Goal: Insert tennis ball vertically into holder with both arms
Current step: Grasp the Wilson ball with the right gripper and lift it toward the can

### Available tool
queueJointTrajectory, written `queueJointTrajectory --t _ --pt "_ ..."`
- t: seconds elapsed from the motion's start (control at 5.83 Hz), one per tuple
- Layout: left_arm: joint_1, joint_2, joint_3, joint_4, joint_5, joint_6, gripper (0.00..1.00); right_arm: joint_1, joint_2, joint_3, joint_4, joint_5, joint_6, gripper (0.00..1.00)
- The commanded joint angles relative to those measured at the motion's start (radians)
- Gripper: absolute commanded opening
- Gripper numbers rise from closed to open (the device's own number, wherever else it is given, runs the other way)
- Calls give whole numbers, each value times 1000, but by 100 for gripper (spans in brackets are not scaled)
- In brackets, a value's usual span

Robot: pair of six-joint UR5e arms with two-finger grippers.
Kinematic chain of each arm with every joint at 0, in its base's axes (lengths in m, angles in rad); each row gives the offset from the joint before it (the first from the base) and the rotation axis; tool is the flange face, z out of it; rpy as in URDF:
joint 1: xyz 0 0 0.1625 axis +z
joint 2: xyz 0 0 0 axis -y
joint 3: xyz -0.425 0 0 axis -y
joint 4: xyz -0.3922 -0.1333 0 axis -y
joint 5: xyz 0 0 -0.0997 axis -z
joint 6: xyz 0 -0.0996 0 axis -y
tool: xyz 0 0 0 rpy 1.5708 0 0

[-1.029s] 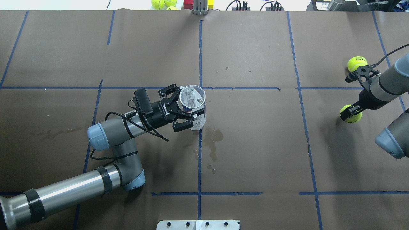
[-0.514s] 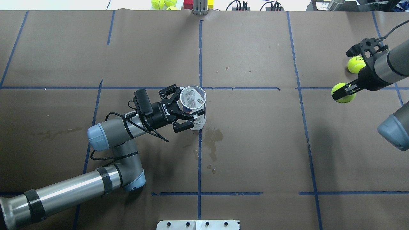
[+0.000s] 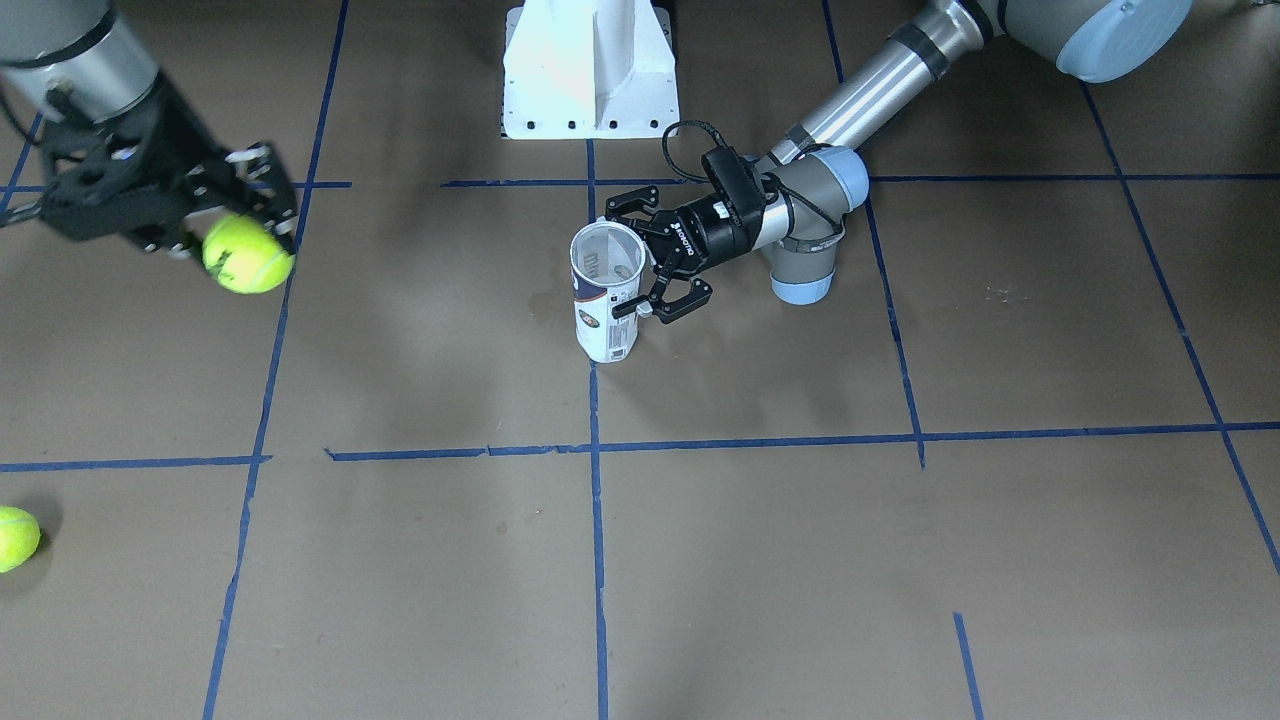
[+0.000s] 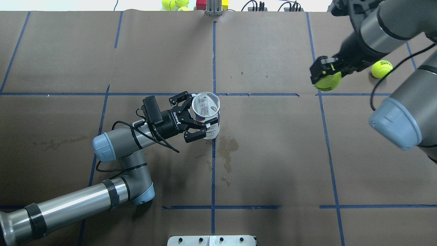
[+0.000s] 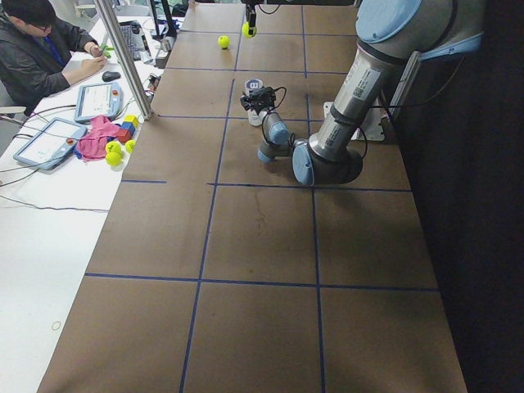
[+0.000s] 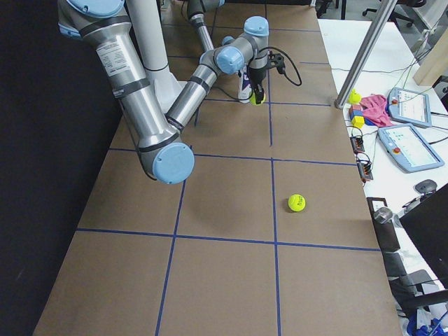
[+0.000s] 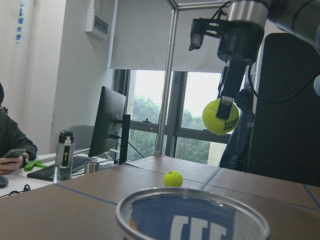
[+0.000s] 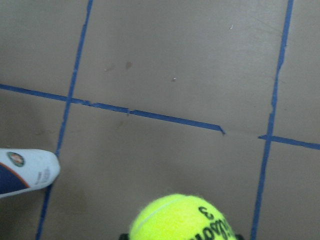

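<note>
The tennis ball will leave my right gripper in the opening of the holder point(image 3: 608, 235) that my left gripper steadies.
The holder point(image 4: 206, 107), a clear tube with a navy-and-white label, stands upright near the table's middle with its mouth open upward. My left gripper point(image 4: 199, 115) is shut on its side and steadies it. It also shows in the front view point(image 3: 606, 300). My right gripper point(image 4: 326, 72) is shut on a yellow-green tennis ball point(image 4: 328, 81) and holds it in the air, well to the right of the holder. The left wrist view shows the holder's rim point(image 7: 192, 210) and the held ball point(image 7: 221, 116) high beyond it. The right wrist view shows the ball point(image 8: 181, 218) and the holder's base point(image 8: 25, 170).
A second tennis ball point(image 4: 381, 68) lies on the brown paper at the far right and also shows in the front view point(image 3: 15, 537). A white pedestal base point(image 3: 590, 70) stands at the robot's side. Balls and blocks point(image 4: 174, 4) lie past the far edge. A stain point(image 4: 227, 147) lies beside the holder.
My right gripper has lifted the tennis ball off the table and carried it up and leftward, toward the holder. The left arm and the holder have not moved.
</note>
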Motion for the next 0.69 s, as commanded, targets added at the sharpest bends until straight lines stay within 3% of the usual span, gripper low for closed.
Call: queueJointTrajectory --t 0.0,0.51 --pt "0 -1 -5 2 0 0 95 -71 120 4 -35 -9 170 11" --pt "0 0 -20 5 0 0 95 -206 289 -105 -37 -133 352 10"
